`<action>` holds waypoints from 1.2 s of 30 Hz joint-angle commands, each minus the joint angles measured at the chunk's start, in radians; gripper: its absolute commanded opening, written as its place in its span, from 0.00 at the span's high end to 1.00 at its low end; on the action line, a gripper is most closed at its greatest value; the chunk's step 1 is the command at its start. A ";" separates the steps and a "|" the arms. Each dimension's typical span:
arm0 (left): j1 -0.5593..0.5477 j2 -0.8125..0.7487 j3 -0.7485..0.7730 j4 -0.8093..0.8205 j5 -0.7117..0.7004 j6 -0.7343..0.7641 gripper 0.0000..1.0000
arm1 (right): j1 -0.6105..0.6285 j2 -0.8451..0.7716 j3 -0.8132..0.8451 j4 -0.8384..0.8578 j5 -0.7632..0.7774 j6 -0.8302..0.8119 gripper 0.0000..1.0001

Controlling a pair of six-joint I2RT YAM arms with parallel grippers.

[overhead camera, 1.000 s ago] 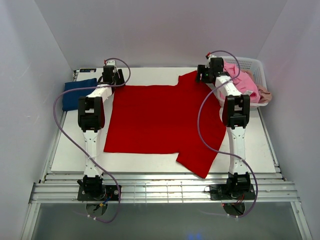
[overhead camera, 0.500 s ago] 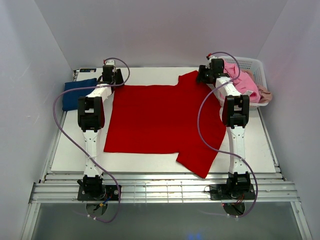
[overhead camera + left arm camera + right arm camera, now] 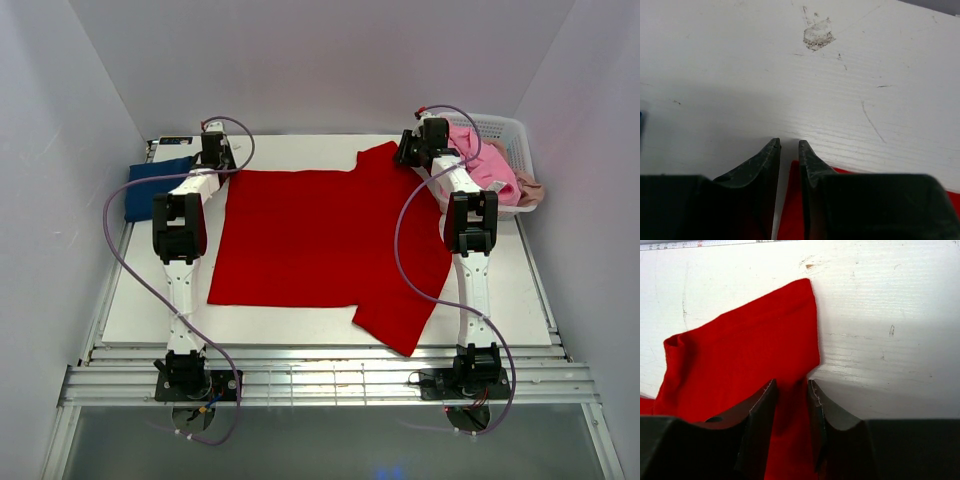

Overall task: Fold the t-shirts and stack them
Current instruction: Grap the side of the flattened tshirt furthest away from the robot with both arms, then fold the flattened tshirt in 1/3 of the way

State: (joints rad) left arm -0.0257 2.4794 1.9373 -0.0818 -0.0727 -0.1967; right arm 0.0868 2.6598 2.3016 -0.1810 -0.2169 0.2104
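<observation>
My left fingertips are still apart around the red t-shirt's corner [image 3: 239,178], so next I need to close them on the cloth before lifting and pulling.
A bright red t-shirt [image 3: 320,240] lies spread flat on the white table [image 3: 300,322], one sleeve hanging toward the near edge. My left gripper [image 3: 213,150] is down at its far left corner. In the left wrist view its jaws [image 3: 789,143] stand narrowly apart, with the red corner [image 3: 792,210] and a strip of bare table between them. My right gripper [image 3: 412,150] is at the far right sleeve; its jaws [image 3: 791,382] straddle the edge of the red cloth [image 3: 750,350], a gap still showing. A folded navy t-shirt [image 3: 155,185] rests at the far left.
A white lattice basket [image 3: 505,128] at the far right corner holds a pink t-shirt [image 3: 485,165] and a bit of beige cloth [image 3: 530,190]. White walls close in on both sides. The table's back edge runs just beyond both grippers.
Both grippers' jaws have narrowed around the red shirt's far edge. The left gripper has shifted slightly left and back. The shirt has not moved.
</observation>
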 commanded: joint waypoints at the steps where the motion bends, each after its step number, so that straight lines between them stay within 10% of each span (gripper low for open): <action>1: -0.008 -0.030 -0.054 -0.078 0.030 -0.029 0.68 | -0.001 0.006 0.004 0.008 -0.021 0.014 0.62; 6: -0.011 -0.056 -0.098 -0.079 0.057 -0.041 0.43 | -0.001 0.003 0.002 -0.005 -0.021 0.004 0.62; 17: -0.028 -0.128 -0.152 -0.081 0.014 -0.037 0.43 | -0.001 -0.015 -0.021 -0.009 -0.025 0.009 0.62; 25: -0.028 -0.067 -0.064 -0.087 0.008 -0.006 0.87 | -0.002 -0.001 -0.025 0.012 -0.047 0.021 0.64; 28: -0.029 -0.045 -0.028 -0.076 0.005 0.003 1.00 | -0.001 0.008 -0.027 0.051 -0.076 0.049 0.92; 36: -0.029 -0.122 -0.101 0.074 -0.002 0.019 1.00 | -0.002 -0.023 -0.051 0.195 -0.105 0.080 0.92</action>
State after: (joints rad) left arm -0.0498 2.4275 1.8587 -0.0685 -0.0704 -0.1947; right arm 0.0860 2.6625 2.2673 -0.0940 -0.2958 0.2680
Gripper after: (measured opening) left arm 0.012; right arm 0.084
